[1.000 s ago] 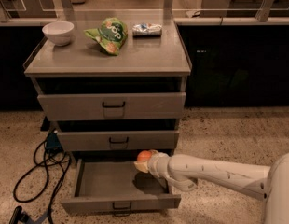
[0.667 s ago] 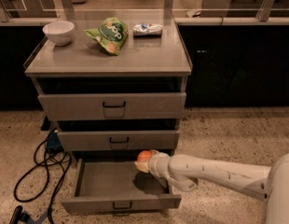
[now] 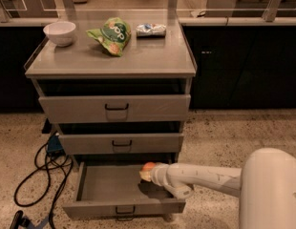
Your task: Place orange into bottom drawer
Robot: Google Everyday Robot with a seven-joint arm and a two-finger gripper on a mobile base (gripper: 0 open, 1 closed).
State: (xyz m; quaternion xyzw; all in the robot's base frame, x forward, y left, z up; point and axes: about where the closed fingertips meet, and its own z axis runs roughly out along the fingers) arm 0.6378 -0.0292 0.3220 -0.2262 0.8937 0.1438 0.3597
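Observation:
The robot will use its gripper to set the orange, now held above the drawer floor, down on the bottom drawer's inside, in the half [image 3: 146,184] nearest its arm.
The bottom drawer [image 3: 105,187] of the grey cabinet is pulled out, a shallow tray with a black handle [image 3: 124,210] on its front. My white arm reaches in from the right over the drawer's right half. My gripper [image 3: 146,173] is at the arm's tip, inside the drawer opening, just under the middle drawer's front. It is shut on the orange [image 3: 148,166], a small round fruit held above the drawer floor. The fingers are mostly hidden behind the orange and the wrist.
The two upper drawers [image 3: 114,108] are slightly ajar. On the cabinet top stand a white bowl [image 3: 59,32], a green snack bag [image 3: 111,35] and a small packet [image 3: 151,29]. Black cables [image 3: 38,173] lie on the floor left of the cabinet. Dark counters run behind.
The arm and the orange have moved down over the open bottom drawer. Nothing else moved.

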